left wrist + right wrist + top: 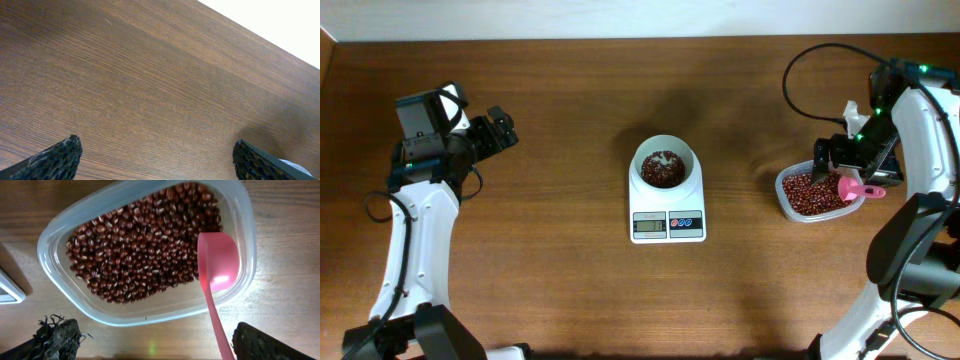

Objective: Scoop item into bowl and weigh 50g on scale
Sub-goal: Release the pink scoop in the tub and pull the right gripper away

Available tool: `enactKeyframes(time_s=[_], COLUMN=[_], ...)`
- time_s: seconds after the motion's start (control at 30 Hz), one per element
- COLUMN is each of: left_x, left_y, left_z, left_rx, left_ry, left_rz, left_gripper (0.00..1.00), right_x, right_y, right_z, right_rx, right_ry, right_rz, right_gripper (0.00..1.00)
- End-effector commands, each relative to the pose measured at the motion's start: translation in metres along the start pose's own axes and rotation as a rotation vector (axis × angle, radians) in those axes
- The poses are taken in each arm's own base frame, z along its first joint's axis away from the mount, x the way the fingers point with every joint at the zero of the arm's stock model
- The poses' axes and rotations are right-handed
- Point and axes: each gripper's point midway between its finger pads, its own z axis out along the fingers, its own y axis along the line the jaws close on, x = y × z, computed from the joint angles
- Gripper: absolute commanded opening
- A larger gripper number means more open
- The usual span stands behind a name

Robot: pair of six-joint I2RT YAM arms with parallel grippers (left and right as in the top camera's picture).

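The robot's right gripper will close on the loose end of the pink scoop's handle (880, 191) (228, 354), out past the rim of the clear plastic tub.
The white bowl (642, 155) stands on the white scale (667, 226) at mid-table and holds a heap of red-brown beans (663, 172). More beans (140, 245) fill the clear plastic tub (55, 255), which sits at the right in the overhead view (786, 195). A pink scoop (217, 260) lies with its empty cup in the tub and its handle over the rim. My right gripper (155, 342) is open above the tub's back edge, and in its wrist view the handle shows between its fingers, close to the right one. My left gripper (157, 160) is open and empty over bare wood at the far left (505, 130).
A corner of the scale (7, 290) shows at the left edge of the right wrist view. The wooden table runs to a white wall at the back. The right arm's cables loop above the tub.
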Motion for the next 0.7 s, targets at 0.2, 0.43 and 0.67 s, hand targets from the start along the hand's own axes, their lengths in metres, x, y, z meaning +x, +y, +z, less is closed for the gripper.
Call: enactKeyframes(time_s=[0.2,0.43,0.67], left_x=[-0.006,-0.006,-0.006], left_y=[0.001,0.001,0.001], left_z=[-0.002,-0.002,-0.002], left_rx=[-0.006,-0.006,-0.006], left_ry=[-0.016,-0.016,-0.016], left_rz=[-0.009,-0.01,-0.009], left_gripper=[0.99,0.99,0.99], right_x=[-0.027,-0.047,-0.016], right_y=[-0.035,-0.049,-0.081], right_z=[-0.013,-0.018,-0.065], right_rx=[0.09,0.161,0.102], right_ry=[-0.143,-0.231,-0.266], right_rz=[0.187,0.183,0.413], right_gripper=[0.99,0.99,0.99])
